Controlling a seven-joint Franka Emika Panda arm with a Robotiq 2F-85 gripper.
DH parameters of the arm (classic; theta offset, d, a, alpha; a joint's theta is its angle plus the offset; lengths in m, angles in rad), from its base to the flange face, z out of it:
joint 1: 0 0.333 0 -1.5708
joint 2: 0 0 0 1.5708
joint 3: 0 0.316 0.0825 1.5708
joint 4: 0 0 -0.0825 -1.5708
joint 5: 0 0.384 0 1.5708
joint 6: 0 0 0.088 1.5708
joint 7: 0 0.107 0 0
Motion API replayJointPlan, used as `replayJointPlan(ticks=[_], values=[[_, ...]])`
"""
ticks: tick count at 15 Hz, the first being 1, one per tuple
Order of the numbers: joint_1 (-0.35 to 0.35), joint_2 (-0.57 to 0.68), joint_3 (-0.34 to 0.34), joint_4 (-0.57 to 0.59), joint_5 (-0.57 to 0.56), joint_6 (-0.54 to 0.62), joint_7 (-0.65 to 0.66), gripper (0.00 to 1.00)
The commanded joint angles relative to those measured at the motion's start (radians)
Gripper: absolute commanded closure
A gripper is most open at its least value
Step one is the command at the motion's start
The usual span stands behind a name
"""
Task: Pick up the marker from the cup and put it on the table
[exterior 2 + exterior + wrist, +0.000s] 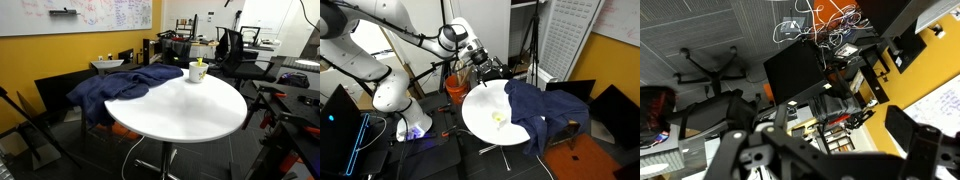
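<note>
The yellowish marker's upper end [499, 115], above the white cup's rim, is the next place for my gripper to go and close.
The cup [198, 73] is small and whitish and stands upright on the round white table [190, 110], near its far edge. A yellowish marker [200, 64] sticks up out of it. In an exterior view the cup [498, 119] is a tiny pale spot on the table [485, 108]. My gripper [484, 62] hangs in the air above the table's edge, well away from the cup. In the wrist view the gripper [825, 150] has both dark fingers spread wide with nothing between them. That view faces the room, and cup and table are out of it.
A dark blue cloth [125, 85] drapes over one side of the table and hangs off it [542, 105]. An orange bucket [455, 88] stands on the floor beside the robot. Office chairs [705, 75], monitors [795, 70] and desks surround the table.
</note>
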Motion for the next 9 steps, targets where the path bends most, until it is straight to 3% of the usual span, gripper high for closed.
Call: replayJointPlan(ticks=[1, 9], values=[[0.046, 0.074, -0.069, 0.019, -0.034, 0.054, 0.054, 0.0], [0.062, 0.218, -0.137, 0.061, -0.043, 0.082, 0.054, 0.0]])
